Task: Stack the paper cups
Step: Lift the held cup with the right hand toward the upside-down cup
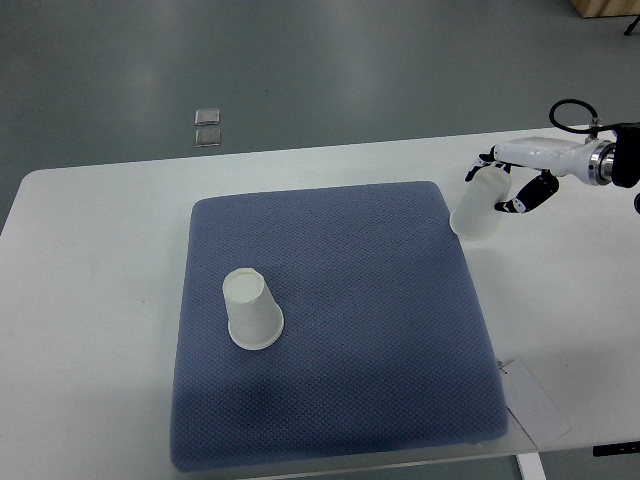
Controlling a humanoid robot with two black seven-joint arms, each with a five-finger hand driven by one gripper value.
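I need to use my right gripper to let go of its white paper cup above the top of the cup standing on the blue mat (pixel 240 273).
One white paper cup (pixel 252 310) stands upside down on the blue mat (pixel 340 340), left of its middle. A second white paper cup (pixel 479 207) stands upside down on the table just off the mat's far right corner. My right hand (pixel 505 180) comes in from the right edge and has its fingers curled around that cup's upper part. The left arm does not show.
The blue mat lies on a white table (pixel 90 320). A white paper slip (pixel 535 405) lies by the mat's near right corner. Two small metal plates (pixel 207 126) sit on the grey floor beyond the table.
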